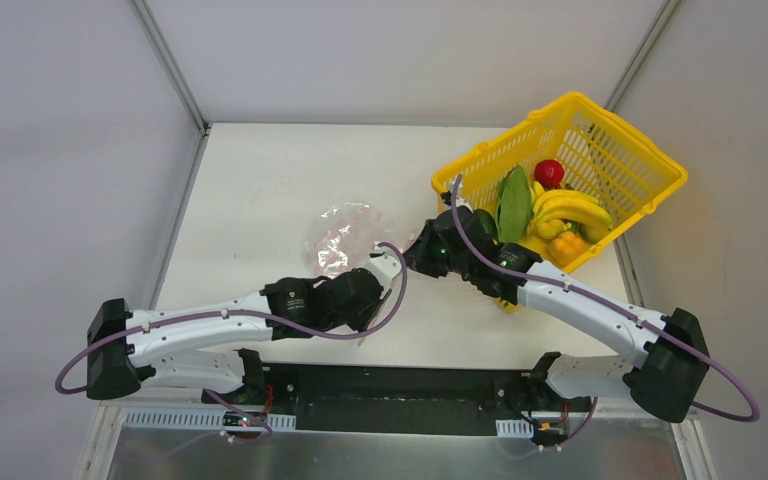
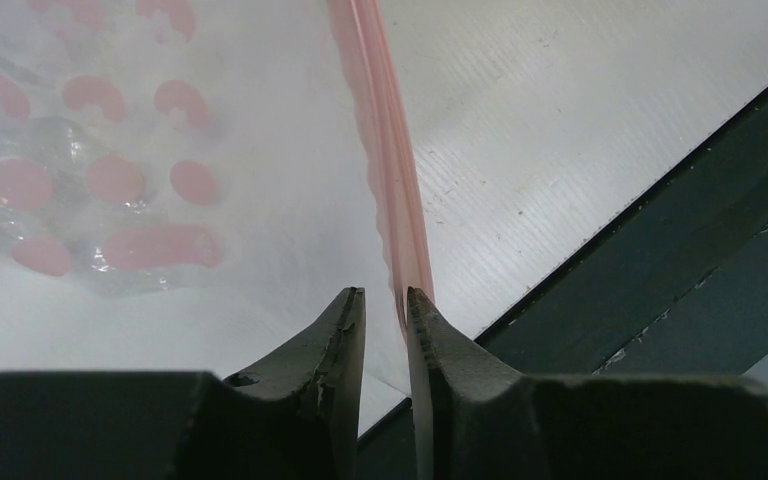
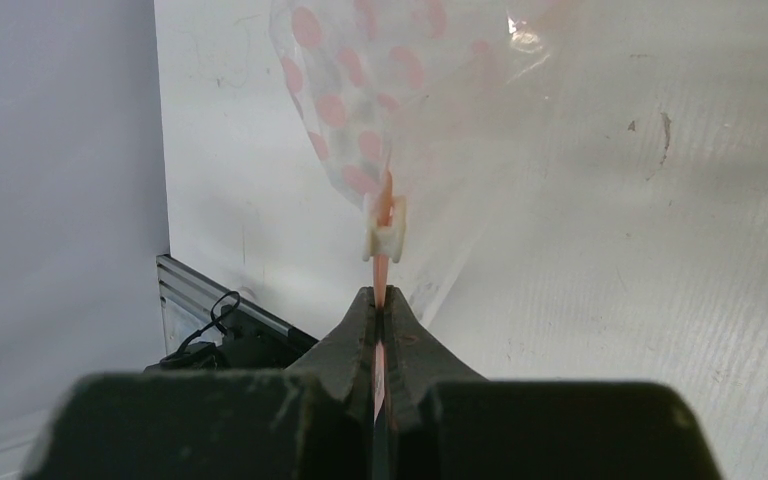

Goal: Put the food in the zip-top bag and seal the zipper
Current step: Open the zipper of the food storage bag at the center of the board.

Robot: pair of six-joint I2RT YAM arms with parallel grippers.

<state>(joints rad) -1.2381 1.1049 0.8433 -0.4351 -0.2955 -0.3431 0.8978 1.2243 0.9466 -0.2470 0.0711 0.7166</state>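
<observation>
The robot's right gripper pinches both sides of the zipper together by the white slider, so it should open and take one side [image 3: 383, 279] while the left gripper pulls the other.
The clear zip-top bag [image 1: 342, 232] with red marks lies crumpled at mid-table, and none of the food shows inside it. My right gripper [image 3: 381, 292] is shut on the red-pink zipper [image 3: 381, 270], with its white slider [image 3: 384, 240] just past the fingertips. My left gripper [image 2: 385, 292] is open only a narrow gap. The zipper [image 2: 392, 180] runs down into that gap, against the right finger. In the top view both grippers [image 1: 380, 268] [image 1: 415, 252] meet at the bag's near right edge. The food sits in the yellow basket: banana bunch [image 1: 570, 208], red tomato [image 1: 549, 172], orange pepper [image 1: 567, 247] and a green piece [image 1: 513, 203].
The yellow mesh basket [image 1: 650, 160] stands tilted at the back right, close behind my right arm. A dark rail [image 2: 680, 260] runs along the table's near edge. Grey walls close in the table at the left, back and right.
</observation>
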